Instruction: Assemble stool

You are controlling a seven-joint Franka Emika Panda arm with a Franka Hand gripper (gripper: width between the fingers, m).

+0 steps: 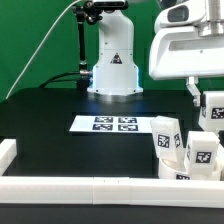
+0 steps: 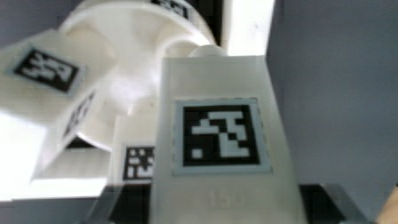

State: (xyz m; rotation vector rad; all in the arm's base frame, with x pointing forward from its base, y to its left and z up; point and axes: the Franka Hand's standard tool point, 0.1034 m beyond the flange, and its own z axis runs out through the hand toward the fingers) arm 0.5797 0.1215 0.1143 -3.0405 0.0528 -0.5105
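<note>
My gripper is going to release the white block leg on the stool seat (image 1: 211,156), just behind the front standing leg.
My gripper (image 1: 204,93) is at the exterior view's right, above the stool. It is shut on a white block leg (image 1: 213,108) with a black-and-white tag. In the wrist view this leg (image 2: 214,130) fills the middle between my dark fingers (image 2: 338,205). The stool seat (image 1: 186,172) lies by the front rail with two tagged legs (image 1: 165,131) (image 1: 201,152) standing on it. The wrist view shows those other legs (image 2: 63,75) and part of the round seat (image 2: 134,35) behind the held leg. Whether the held leg touches the seat is hidden.
The marker board (image 1: 115,123) lies flat mid-table on the black surface. White border rails run along the front (image 1: 90,185) and the exterior view's left (image 1: 8,152). The robot base (image 1: 112,65) stands at the back, with a green backdrop behind it.
</note>
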